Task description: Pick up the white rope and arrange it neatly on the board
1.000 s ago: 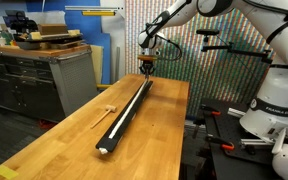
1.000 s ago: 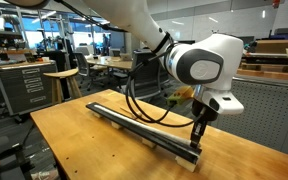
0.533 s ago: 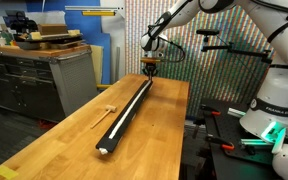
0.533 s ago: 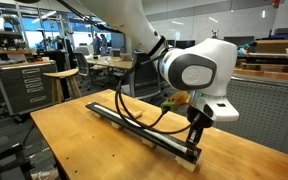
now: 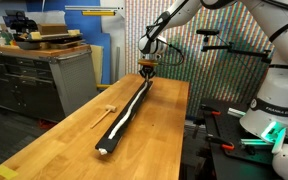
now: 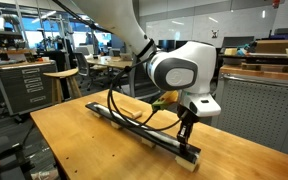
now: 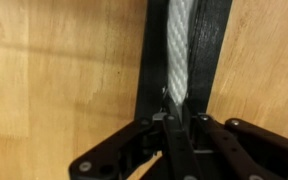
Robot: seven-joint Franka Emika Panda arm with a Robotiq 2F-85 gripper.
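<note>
Next, I should raise my gripper off the far end of the black board point(image 5: 149, 80) and move it toward just past that end; it's too early to open my gripper over the white rope here.
The board point(image 5: 122, 122) is a long black strip lying along the wooden tabletop, seen in both exterior views point(image 6: 134, 126). The white rope point(image 5: 129, 108) lies along its top, slightly wavy near the far end. My gripper point(image 5: 147, 68) stands over the board's far end and points straight down onto it point(image 6: 183, 138). In the wrist view the rope point(image 7: 179, 50) runs up the board point(image 7: 212, 50) from between my fingertips point(image 7: 174, 112). The fingers are closed together on the rope's end.
A small light wooden mallet-like piece point(image 5: 109, 108) lies on the tabletop point(image 5: 74, 140) beside the board. A workbench with drawers point(image 5: 39, 75) stands to one side and a pegboard wall point(image 5: 184, 45) behind. A stool point(image 6: 62, 75) stands beyond the table.
My gripper has shifted a little along the board, away from its end, with the rope's end in it. The rope near the gripper now looks slightly wavier.
</note>
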